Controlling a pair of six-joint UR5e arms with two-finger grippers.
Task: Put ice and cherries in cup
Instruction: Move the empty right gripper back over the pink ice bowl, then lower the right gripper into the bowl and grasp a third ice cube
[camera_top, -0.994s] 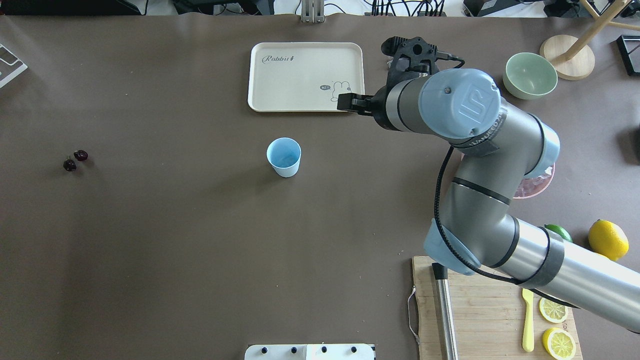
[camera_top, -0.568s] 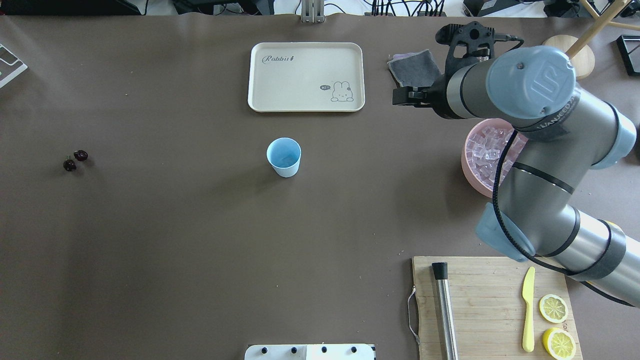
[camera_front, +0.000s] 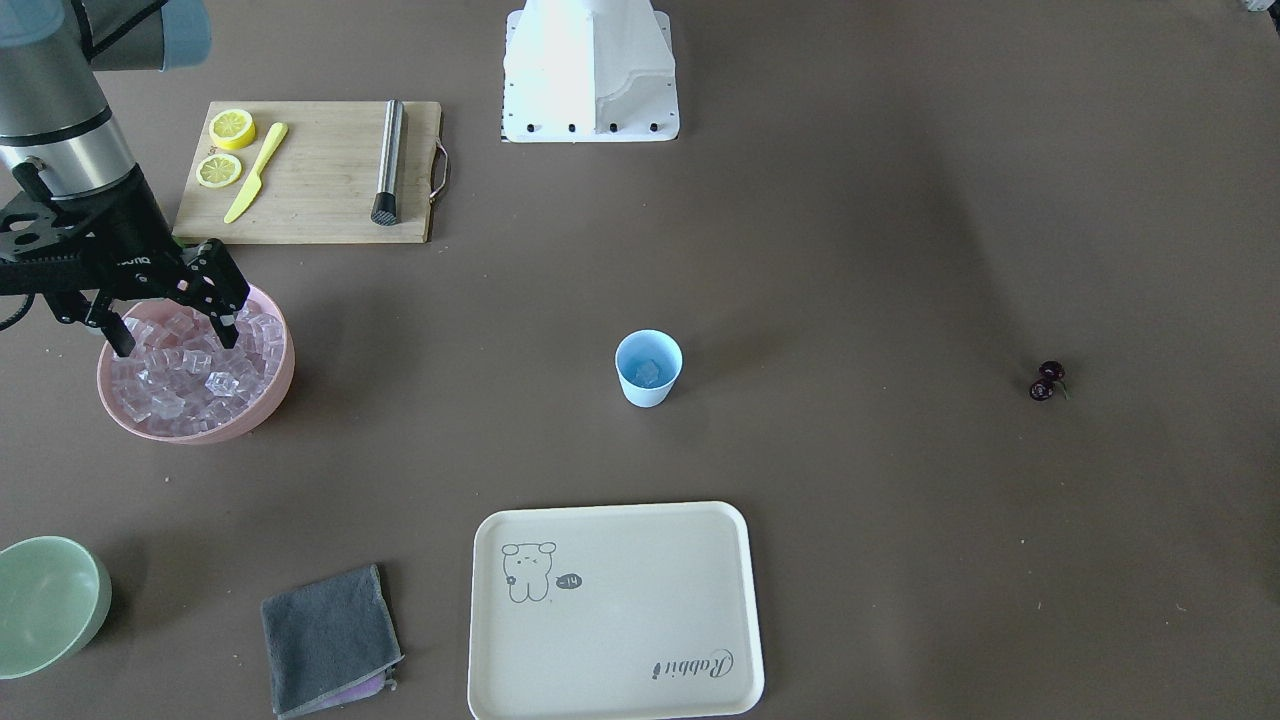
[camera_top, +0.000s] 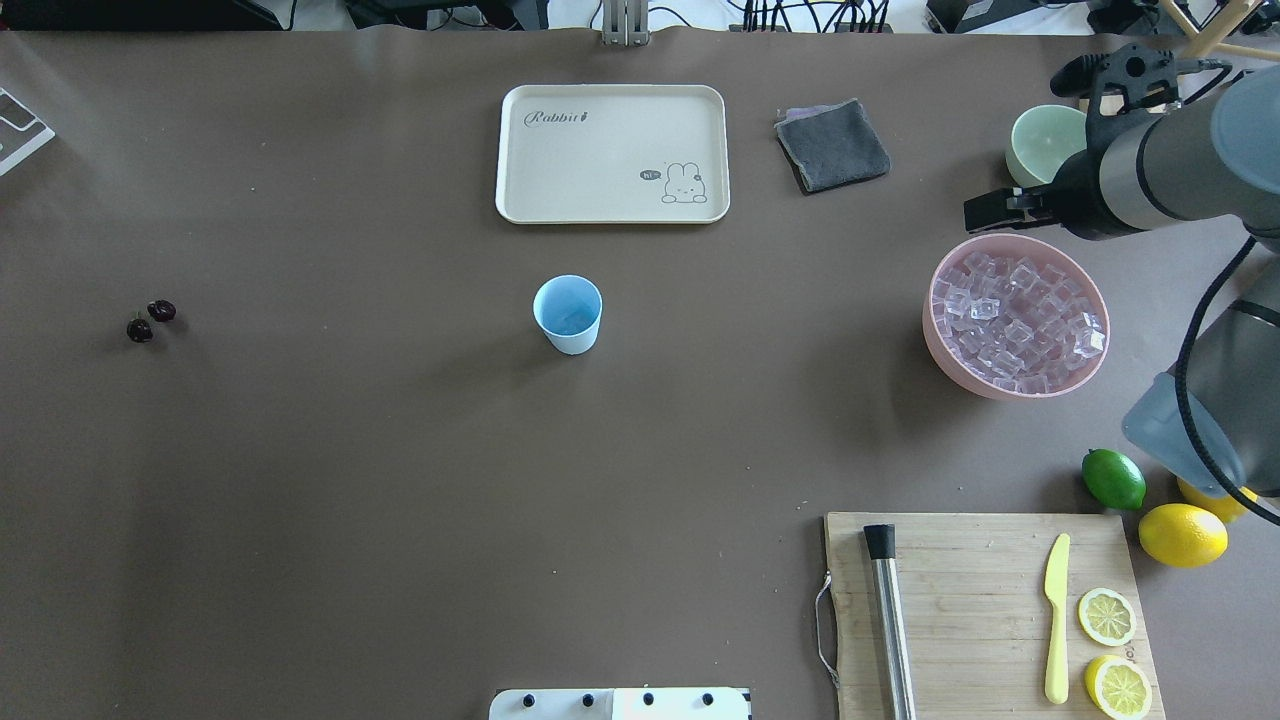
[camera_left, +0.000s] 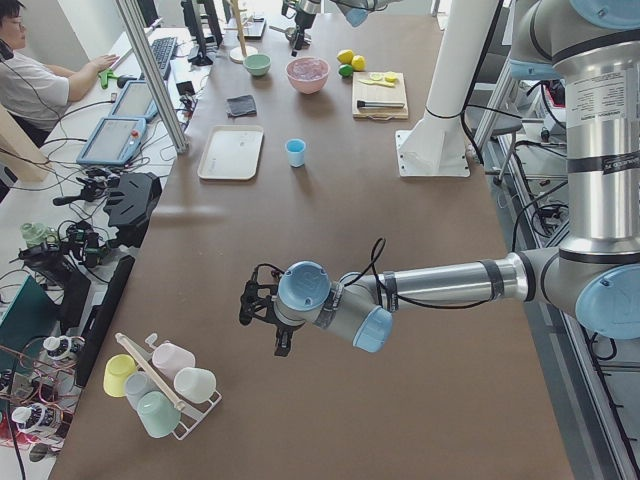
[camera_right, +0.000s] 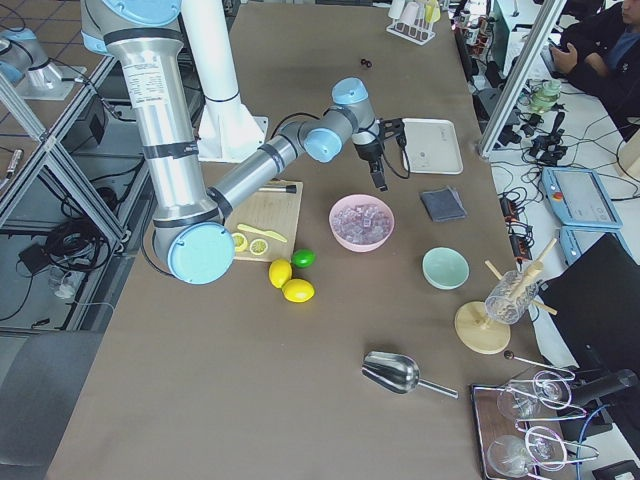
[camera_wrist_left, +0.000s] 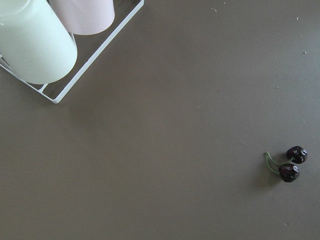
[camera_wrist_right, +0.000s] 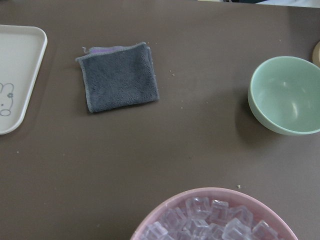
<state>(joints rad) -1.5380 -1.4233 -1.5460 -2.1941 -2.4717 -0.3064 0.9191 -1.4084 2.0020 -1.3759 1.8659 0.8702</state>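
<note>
Next, I lower my right gripper and close it on an ice cube near the middle of the pink bowl (camera_front: 214, 373), to take more ice for the cup.
The light-blue cup (camera_top: 568, 313) stands mid-table and holds one ice cube (camera_front: 648, 373). Many more clear ice cubes (camera_top: 1015, 315) fill the pink bowl (camera_front: 270, 400) at the right. My right gripper (camera_front: 172, 335) is open and empty, its fingertips still well above the bowl, at its far side; it also shows in the overhead view (camera_top: 985, 212). The two dark cherries (camera_top: 150, 320) lie far left on the table, and show in the left wrist view (camera_wrist_left: 290, 163). My left gripper (camera_left: 255, 305) hovers over the table's left end; I cannot tell whether it is open or shut.
A cream tray (camera_top: 612, 152) lies beyond the cup, a grey cloth (camera_top: 832, 145) and a pale green bowl (camera_top: 1040, 145) further right. A cutting board (camera_top: 960, 610) with a yellow knife, lemon slices and a metal rod is front right, next to a lime (camera_top: 1113, 479).
My right arm has swung right, from the tray's corner past the grey cloth to the pink bowl's far rim. The cup and cherries have not moved.
</note>
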